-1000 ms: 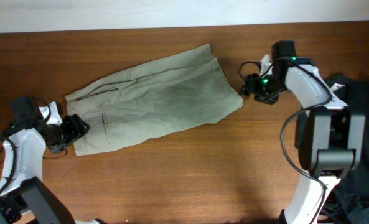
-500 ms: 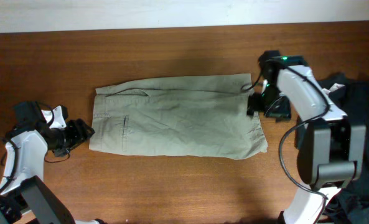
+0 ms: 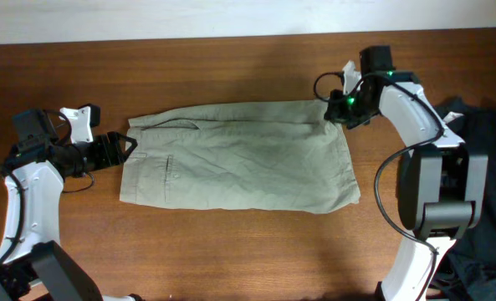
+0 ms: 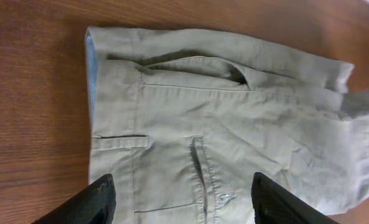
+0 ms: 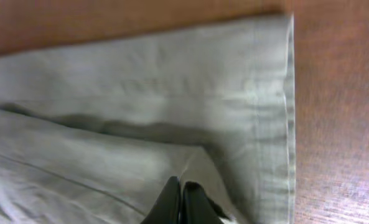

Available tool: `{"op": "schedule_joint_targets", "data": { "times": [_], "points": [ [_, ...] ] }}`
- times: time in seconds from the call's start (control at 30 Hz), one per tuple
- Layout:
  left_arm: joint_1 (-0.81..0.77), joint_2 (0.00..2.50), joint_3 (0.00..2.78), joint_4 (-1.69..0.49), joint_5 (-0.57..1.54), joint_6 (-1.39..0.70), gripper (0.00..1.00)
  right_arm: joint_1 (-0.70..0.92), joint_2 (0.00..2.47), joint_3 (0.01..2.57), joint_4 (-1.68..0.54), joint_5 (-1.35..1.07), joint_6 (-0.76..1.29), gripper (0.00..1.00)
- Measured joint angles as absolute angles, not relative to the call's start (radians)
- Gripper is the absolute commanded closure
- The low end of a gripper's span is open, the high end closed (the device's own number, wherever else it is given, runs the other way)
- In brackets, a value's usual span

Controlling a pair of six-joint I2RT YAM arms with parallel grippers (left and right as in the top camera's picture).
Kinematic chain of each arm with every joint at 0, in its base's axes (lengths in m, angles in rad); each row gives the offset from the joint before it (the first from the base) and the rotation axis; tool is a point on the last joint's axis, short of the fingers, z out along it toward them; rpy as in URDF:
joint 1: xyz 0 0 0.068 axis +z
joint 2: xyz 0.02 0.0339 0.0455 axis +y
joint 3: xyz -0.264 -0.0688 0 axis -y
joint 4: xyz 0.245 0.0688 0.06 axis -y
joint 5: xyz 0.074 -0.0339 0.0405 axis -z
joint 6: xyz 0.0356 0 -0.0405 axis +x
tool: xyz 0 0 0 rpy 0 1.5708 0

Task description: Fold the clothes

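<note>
The top layer of the shorts ends short of the bottom layer's far edge, so the robot's left gripper should pinch the top layer's waist corner [image 3: 142,130] and pull it across.
The clothes, khaki shorts [image 3: 239,159], lie flat on the table with the waist to the left and the legs to the right. A light blue lining [image 4: 90,68] shows at the waist edge. My left gripper [image 3: 124,148] is open at the waist's left edge; in the left wrist view its fingers [image 4: 102,200] straddle the pocket area [image 4: 200,180] with nothing pinched. My right gripper [image 3: 335,110] sits at the far right corner of the shorts. In the right wrist view it [image 5: 183,190] is shut, and a small ridge of the khaki cloth [image 5: 140,93] rises into its tips.
Dark garments [image 3: 486,167] lie heaped at the table's right edge behind the right arm. Brown wooden table [image 3: 231,251] surrounds the shorts. A white wall strip [image 3: 231,17] runs along the far edge.
The shorts went from lying slanted to lying straight and spread. My right gripper moved to their far right corner and shut. My left gripper moved up to the waist edge, still open.
</note>
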State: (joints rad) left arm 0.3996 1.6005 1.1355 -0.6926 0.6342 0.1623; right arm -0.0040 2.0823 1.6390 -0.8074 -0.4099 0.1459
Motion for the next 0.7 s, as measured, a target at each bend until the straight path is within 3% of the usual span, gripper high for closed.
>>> {"op": "schedule_joint_targets", "data": {
  "times": [0.23, 0.37, 0.47, 0.7],
  "points": [
    [0.270, 1.609, 1.240, -0.692, 0.426, 0.165, 0.35, -0.008, 2.078, 1.789, -0.789, -0.332, 0.264, 0.96],
    [0.248, 1.828, 1.242, -0.593, 0.355, 0.168, 0.39, -0.008, 2.098, 1.789, -0.785, -0.310, 0.281, 0.96],
    [0.248, 1.843, 1.241, -0.519, 0.331, 0.168, 0.41, -0.008, 2.098, 1.789, -0.792, -0.310, 0.285, 0.96],
    [0.248, 1.960, 1.242, -0.515, 0.367, 0.153, 0.66, -0.008, 2.098, 1.789, -0.796, -0.310, 0.284, 0.96]
  ]
}}
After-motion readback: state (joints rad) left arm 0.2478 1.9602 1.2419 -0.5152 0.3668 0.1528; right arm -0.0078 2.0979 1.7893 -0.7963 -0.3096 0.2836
